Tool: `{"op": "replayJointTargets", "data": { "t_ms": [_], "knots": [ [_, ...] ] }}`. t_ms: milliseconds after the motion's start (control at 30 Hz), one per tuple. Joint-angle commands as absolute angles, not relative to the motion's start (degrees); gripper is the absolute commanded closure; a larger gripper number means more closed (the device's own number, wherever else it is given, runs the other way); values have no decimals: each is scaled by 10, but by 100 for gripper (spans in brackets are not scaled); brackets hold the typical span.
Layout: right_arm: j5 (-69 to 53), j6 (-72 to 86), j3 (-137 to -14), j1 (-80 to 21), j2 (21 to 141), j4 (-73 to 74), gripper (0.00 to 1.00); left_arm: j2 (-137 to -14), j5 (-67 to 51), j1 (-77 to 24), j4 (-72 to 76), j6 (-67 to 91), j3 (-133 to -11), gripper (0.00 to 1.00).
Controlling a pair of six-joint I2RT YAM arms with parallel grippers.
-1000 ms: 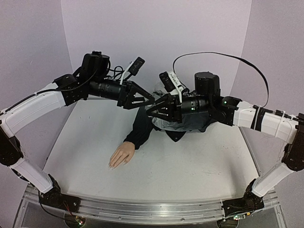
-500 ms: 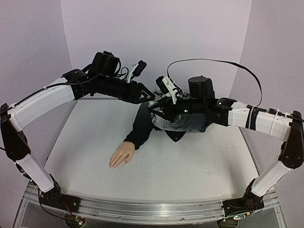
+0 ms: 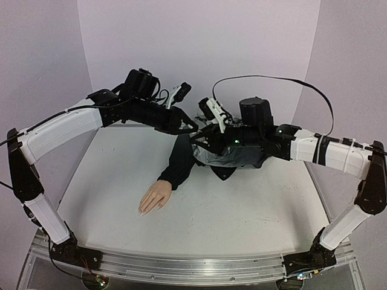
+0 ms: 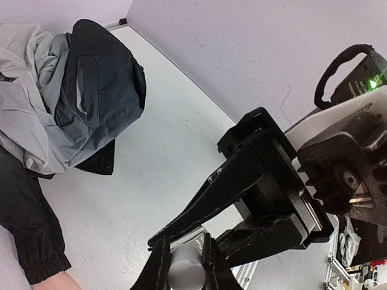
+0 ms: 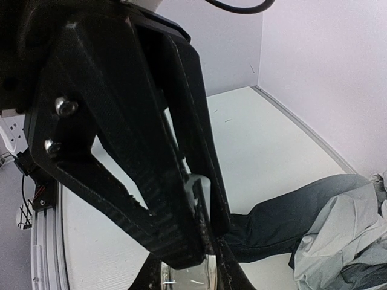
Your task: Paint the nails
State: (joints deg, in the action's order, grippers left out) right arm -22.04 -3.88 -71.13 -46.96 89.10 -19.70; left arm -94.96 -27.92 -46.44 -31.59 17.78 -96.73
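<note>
The robot's left gripper should set the small clear bottle down on the bare white table (image 3: 204, 224) next to the mannequin hand.
The flesh-coloured mannequin hand (image 3: 154, 198) lies palm down on the white table (image 3: 254, 211), with a dark sleeve (image 3: 178, 160) running back from its wrist. Its nails (image 3: 140, 211) are tiny pale tips pointing at the near left. Both grippers meet in the air above the sleeve, far from the hand. My right gripper (image 3: 201, 134) (image 5: 188, 266) is shut on a small clear bottle (image 5: 187, 279). My left gripper (image 3: 193, 128) (image 4: 185, 260) is shut on the bottle's white cap (image 4: 184, 272) (image 5: 202, 187). In the top view the bottle is hidden by the fingers.
A crumpled grey and black jacket (image 3: 233, 158) (image 4: 66, 96) lies at the back middle of the table, under the right arm. Lilac walls (image 3: 199, 48) close in the back and sides. A black cable (image 3: 302, 78) loops above the right arm.
My left arm has shifted and turned a little by the right gripper. The right gripper shifted slightly left and stayed shut on the bottle.
</note>
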Motion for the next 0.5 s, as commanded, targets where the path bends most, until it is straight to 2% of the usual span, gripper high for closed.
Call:
{"op": "replayJointTargets", "data": {
  "t_ms": [0, 100, 200, 267, 467],
  "knots": [
    [-360, -62, -720, -470, 873, -242, 100, -937, -363, -465, -272, 156, -973, 100],
    [-609, -69, -726, -462, 877, -241, 100, -911, -478, -466, -198, 101, -920, 100],
    [-776, -35, -755, -460, 908, -243, 100, -874, -548, -468, -134, 53, -876, 100],
    [-768, -19, -759, -460, 915, -241, 100, -866, -560, -470, -132, 38, -882, 100],
    [-615, -39, -728, -460, 878, -241, 100, -874, -561, -472, -132, 48, -901, 100]
  ]
}}
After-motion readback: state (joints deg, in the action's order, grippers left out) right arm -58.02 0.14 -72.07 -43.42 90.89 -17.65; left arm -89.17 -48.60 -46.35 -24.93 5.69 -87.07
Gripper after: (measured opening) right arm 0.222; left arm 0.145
